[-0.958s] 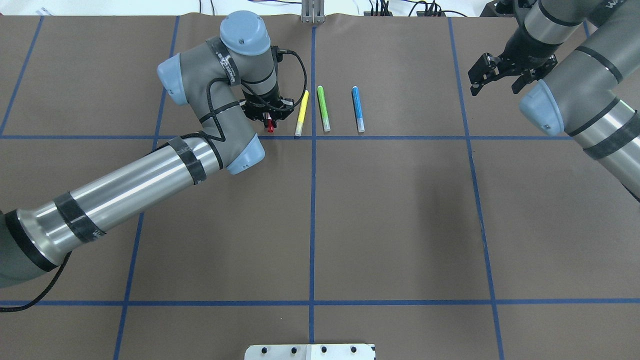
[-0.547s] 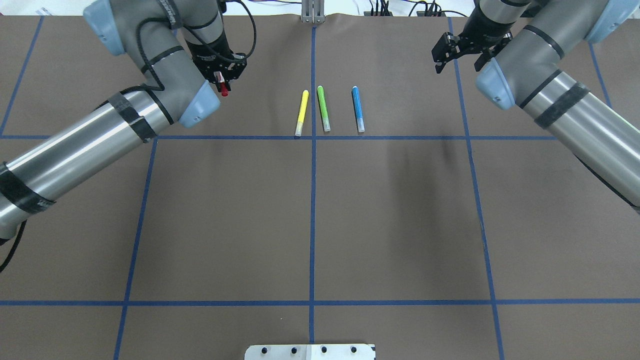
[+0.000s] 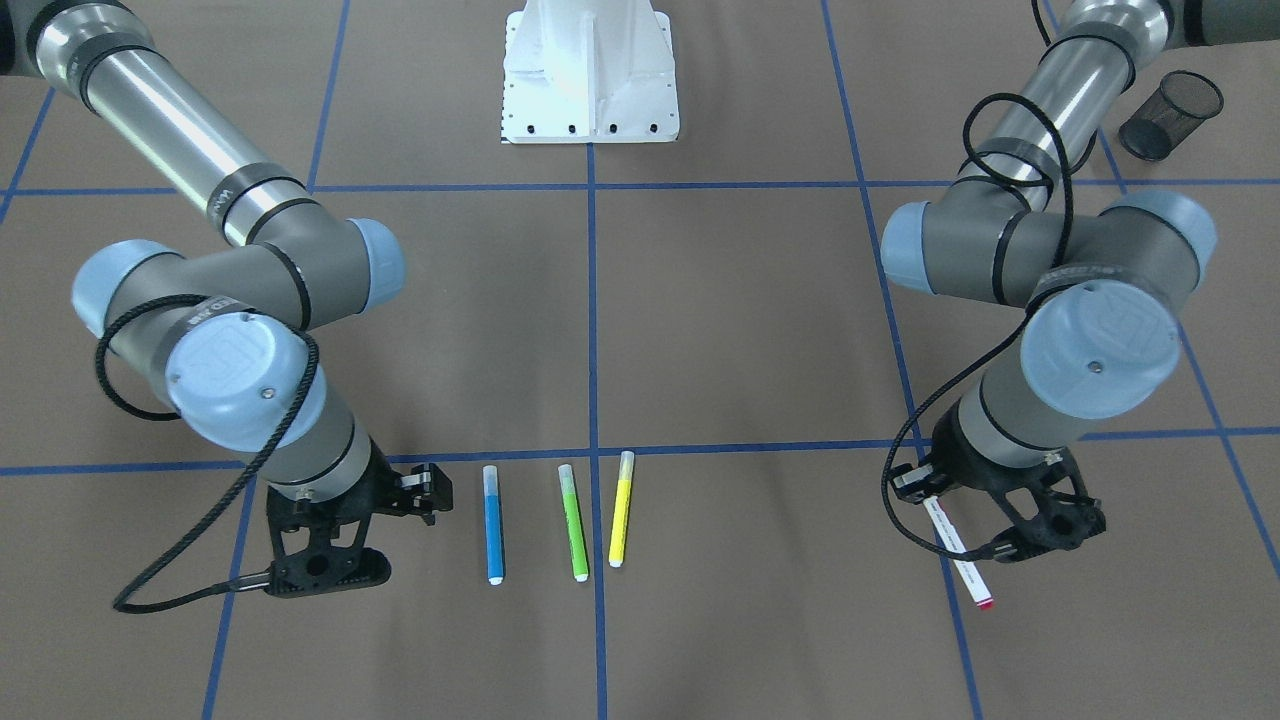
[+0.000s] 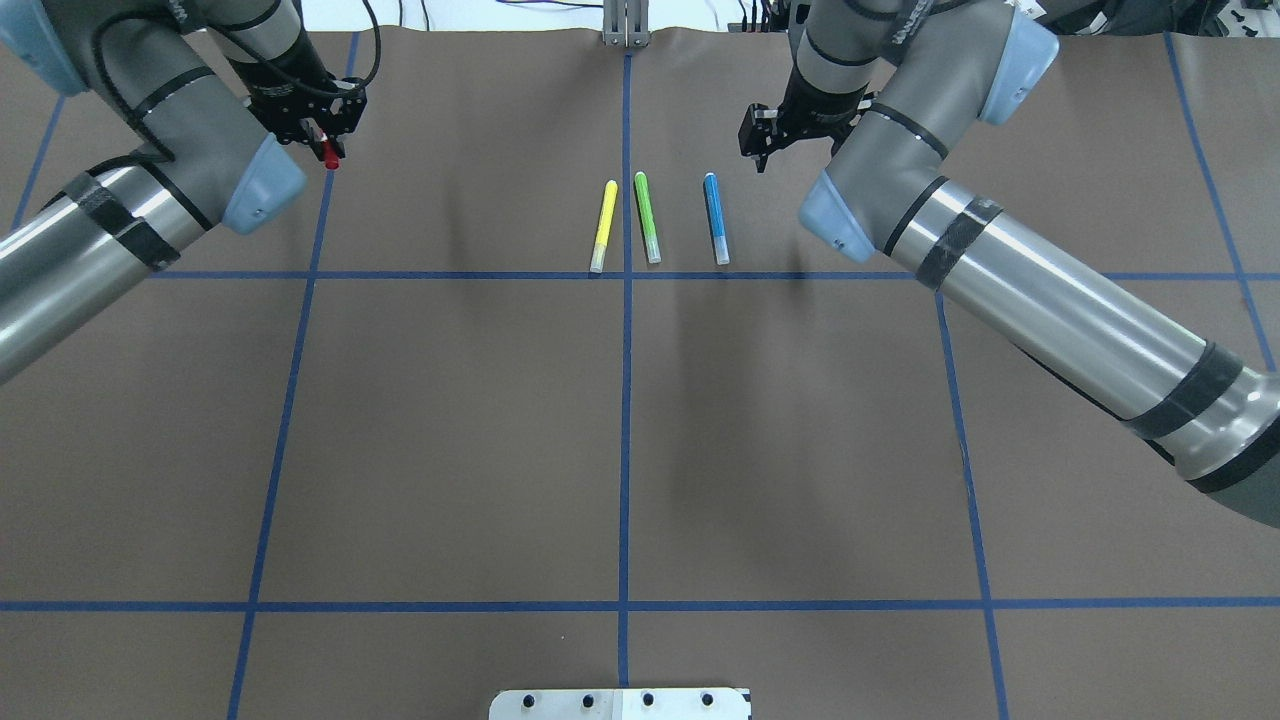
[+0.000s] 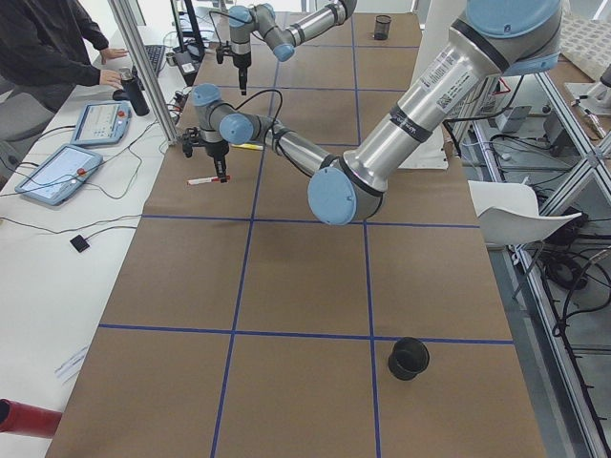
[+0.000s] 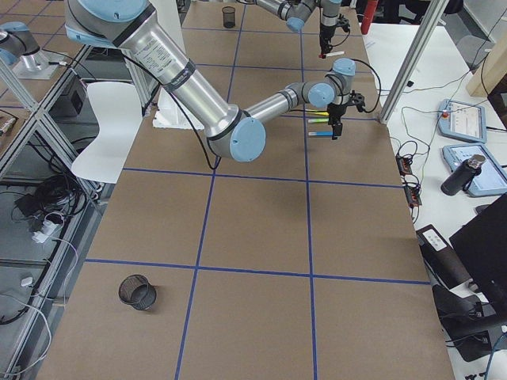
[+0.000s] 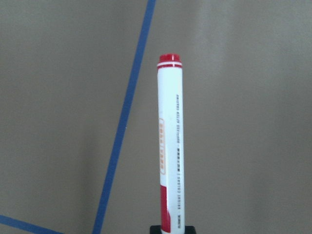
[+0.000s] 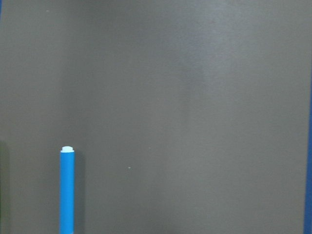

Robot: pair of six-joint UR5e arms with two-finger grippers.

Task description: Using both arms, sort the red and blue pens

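The robot's right gripper will close on the blue pen's body [image 3: 492, 499], where its solid blue meets the paler end, well away from the pen's white tip.
My left gripper [image 4: 318, 132] is shut on the red pen [image 7: 169, 146], a white barrel with a red cap, and holds it above the table at the far left. The red pen [image 3: 958, 555] slants out below the left gripper [image 3: 960, 510]. The blue pen [image 4: 715, 218] lies flat at the right end of a row of markers. My right gripper [image 4: 760, 140] hangs open just beyond and to the right of it, holding nothing. In the front view the right gripper [image 3: 375, 530] stands beside the blue pen [image 3: 493, 525]. The right wrist view shows only the blue pen's [image 8: 67, 190] end.
A green marker [image 4: 646, 217] and a yellow marker [image 4: 603, 226] lie parallel to the left of the blue pen. One black mesh cup [image 3: 1170, 115] stands at the left end of the table; another mesh cup [image 6: 137, 291] stands at the right end. Operators' devices sit past the far edge.
My left arm has carried the red pen further left and away from the marker row. My right arm has swung left, bringing its open gripper close to the blue pen.
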